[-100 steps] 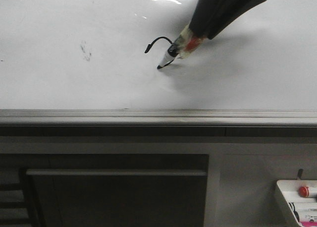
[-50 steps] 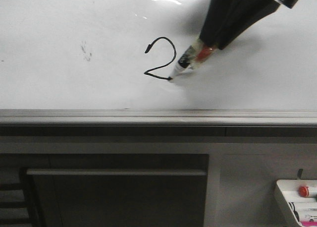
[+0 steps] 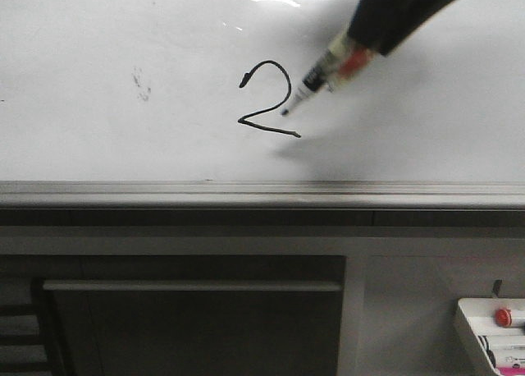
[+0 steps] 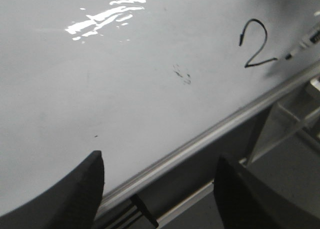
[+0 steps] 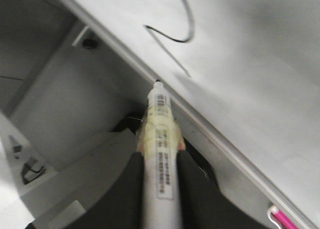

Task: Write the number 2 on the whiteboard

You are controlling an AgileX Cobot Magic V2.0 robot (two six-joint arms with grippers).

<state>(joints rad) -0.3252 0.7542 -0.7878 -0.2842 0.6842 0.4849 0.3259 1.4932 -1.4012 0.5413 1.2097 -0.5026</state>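
Observation:
Next, I close my left gripper on the black-printed front part point(image 3: 317, 76) point(image 4: 304, 42) of the white marker, behind the marker's tip, to take it from my right gripper.
A thin black number 2 point(image 3: 267, 99) stands on the whiteboard point(image 3: 123, 138), a little right of its middle; it also shows in the left wrist view point(image 4: 256, 45) and the right wrist view point(image 5: 172, 31). My right gripper point(image 3: 371, 33) is shut on a white marker point(image 3: 321, 79), whose tip hangs just off the board, right of the digit. In the right wrist view the marker point(image 5: 160, 154) sits between the dark fingers point(image 5: 130, 189). My left gripper point(image 4: 157, 189) is open and empty over the board's lower rail point(image 4: 200, 144).
A faint cluster of smudge specks point(image 3: 142, 83) lies left of the digit. The grey rail point(image 3: 262, 194) runs along the board's lower edge. A small white tray with markers, one with a red end point(image 3: 502, 317), sits at the lower right. A dark cabinet panel point(image 3: 193, 310) is below the board.
The marker drew the rest of the 2: the curve, then the base stroke to the right. Its tip has now lifted up and off the board.

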